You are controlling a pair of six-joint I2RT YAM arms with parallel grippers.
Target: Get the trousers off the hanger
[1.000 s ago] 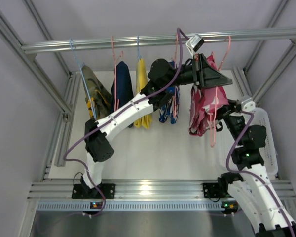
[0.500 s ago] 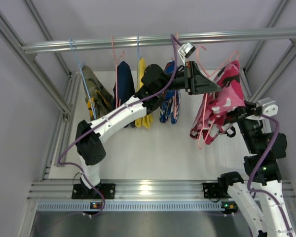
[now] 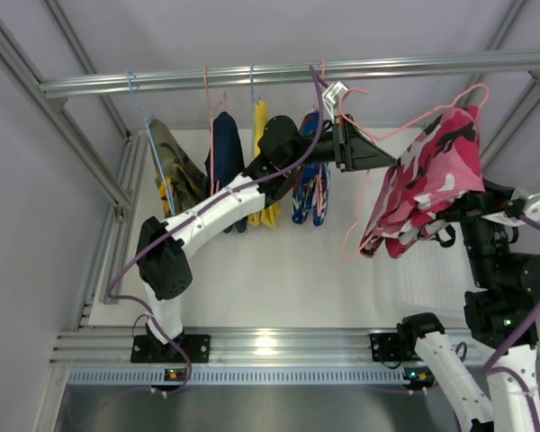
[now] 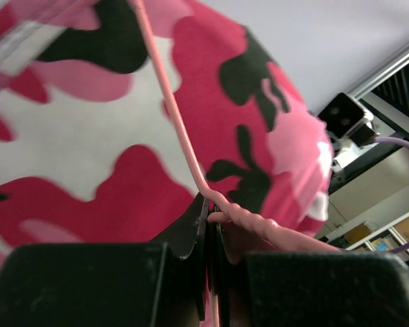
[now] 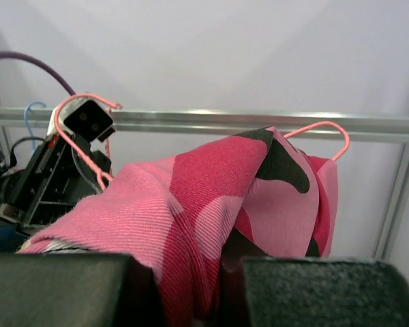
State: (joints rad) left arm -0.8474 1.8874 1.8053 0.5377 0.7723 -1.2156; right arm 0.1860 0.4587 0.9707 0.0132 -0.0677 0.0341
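My right gripper is to put the red-pink trousers down inside the white basket [image 3: 428,259] on the table.
The red-pink trousers [image 3: 427,180] with white and dark print hang on a pink wire hanger [image 3: 432,115], off the rail and held in the air at the right. My left gripper [image 3: 391,160] is shut on the hanger's twisted wire neck [image 4: 252,219], with the cloth [image 4: 88,136] filling the left wrist view. My right gripper [image 3: 454,225] is shut on a fold of the red-pink trousers [image 5: 191,218]. The blue trousers [image 3: 308,184] with red and white print hang on another hanger on the rail, behind the left arm.
A metal rail [image 3: 162,79] runs across the back, also seen in the right wrist view [image 5: 211,121]. On it hang an olive garment [image 3: 175,171], a navy one [image 3: 223,157] and a yellow one [image 3: 259,162]. Frame posts [image 3: 99,162] border the white table [image 3: 279,270].
The red-pink trousers and their hanger have swung up and to the right, away from the rail. My right arm rose and moved right with the cloth; my left gripper stayed on the hanger.
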